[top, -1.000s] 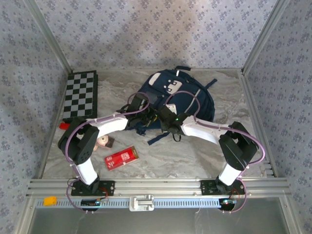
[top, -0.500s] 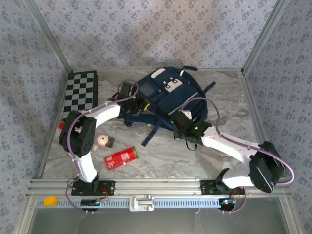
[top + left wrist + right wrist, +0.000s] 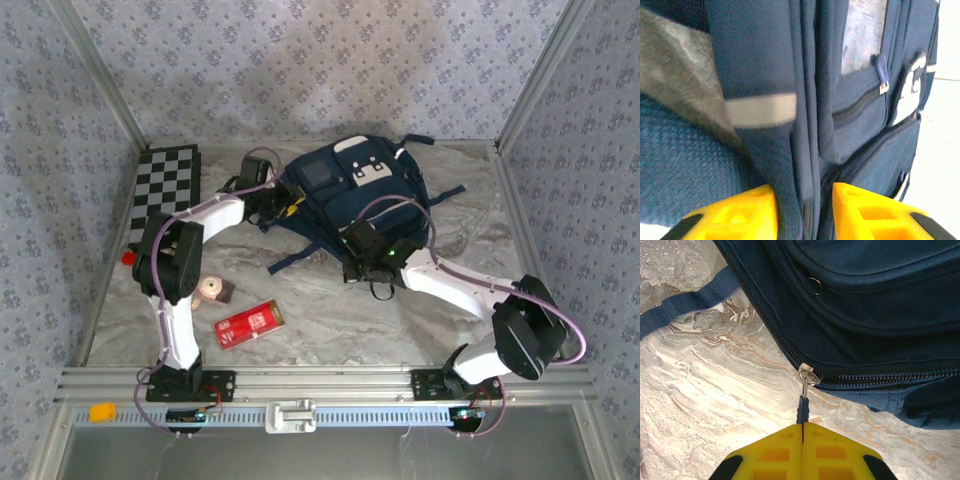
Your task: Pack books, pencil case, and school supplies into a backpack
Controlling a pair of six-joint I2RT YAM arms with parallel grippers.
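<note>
Next, I open my right gripper, holding only the blue pull's tip at the backpack's corner, and grip the pull close to the slider [image 3: 804, 399].
The navy blue backpack [image 3: 372, 190] lies at the back middle of the table. My left gripper [image 3: 289, 208] is at its left edge; its yellow fingers [image 3: 742, 212] stand apart on either side of a fold of backpack fabric [image 3: 790, 165], open, with a dark gap beside the right finger. My right gripper [image 3: 355, 246] sits at the backpack's near edge and is shut on the blue zipper pull [image 3: 801, 410] of the zip [image 3: 880, 376]. The red pencil case [image 3: 250, 323] lies flat at the near left, away from both grippers. The books are out of view.
A black-and-white chequered board [image 3: 165, 195] lies at the left back. A small red block [image 3: 128, 258] and a small roll [image 3: 211, 290] sit near the left arm. A dark strap [image 3: 295, 262] trails from the backpack over the marble table [image 3: 330, 320].
The backpack has turned a little clockwise. My left gripper moved back with it and its fingers have parted. My right gripper stays shut on the zipper pull.
</note>
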